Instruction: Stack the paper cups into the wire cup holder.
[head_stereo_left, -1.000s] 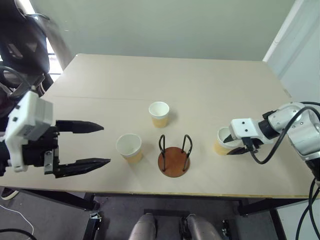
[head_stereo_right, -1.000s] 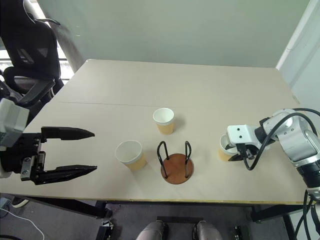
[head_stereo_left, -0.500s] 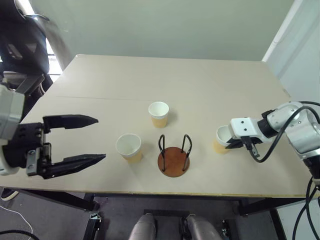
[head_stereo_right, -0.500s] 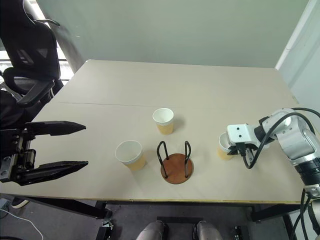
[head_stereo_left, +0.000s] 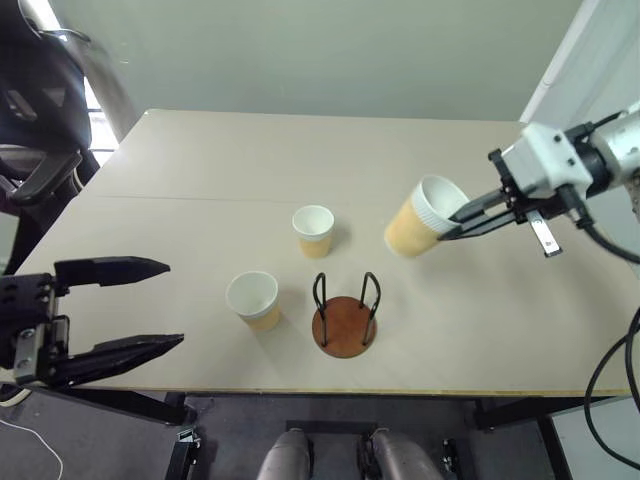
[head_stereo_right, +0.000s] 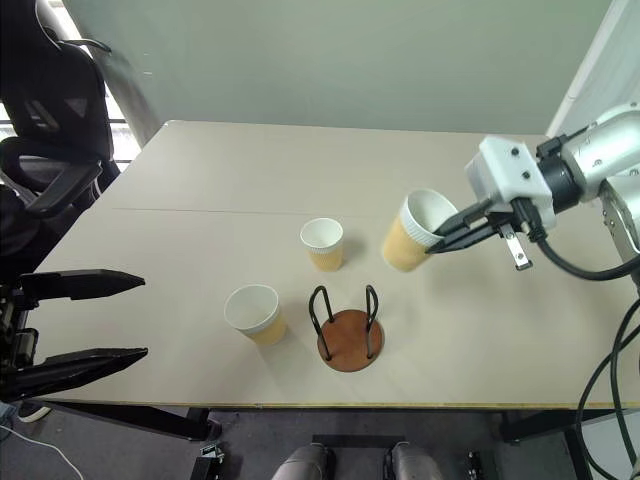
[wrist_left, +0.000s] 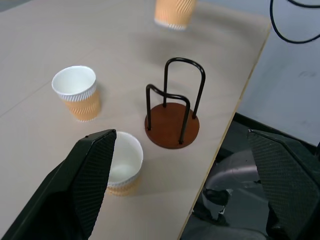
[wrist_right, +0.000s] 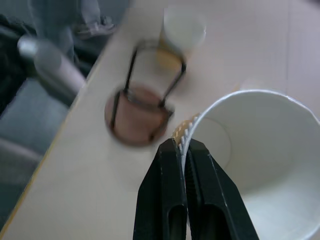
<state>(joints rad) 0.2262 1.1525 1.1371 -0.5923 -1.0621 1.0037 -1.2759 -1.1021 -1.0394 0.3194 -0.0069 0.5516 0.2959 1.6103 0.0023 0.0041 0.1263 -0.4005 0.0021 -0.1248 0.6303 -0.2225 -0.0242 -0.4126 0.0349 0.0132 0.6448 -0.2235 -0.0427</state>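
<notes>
I should use my right gripper to set the tan paper cup down on the brown base (head_stereo_left: 344, 327) (wrist_right: 137, 116) between the black wire loops of the holder.
My right gripper (head_stereo_left: 462, 218) is shut on the rim of a tan paper cup (head_stereo_left: 418, 218), holding it tilted in the air above the table, up and to the right of the wire cup holder (head_stereo_left: 344, 320). The pinched rim shows close up in the right wrist view, between the fingers (wrist_right: 172, 165). Two more paper cups stand upright on the table: one (head_stereo_left: 313, 230) behind the holder, one (head_stereo_left: 252, 299) to its left. My left gripper (head_stereo_left: 165, 305) is open at the table's front-left edge, well left of the nearer cup.
The beige table (head_stereo_left: 300, 160) is bare behind the cups. A black office chair (head_stereo_right: 50, 110) stands beyond the far left corner. A wall edge runs along the right side.
My right gripper closed on the cup's rim and lifted it off the table, up and to the left, tilting it. My left gripper drew back toward the left edge, still open.
</notes>
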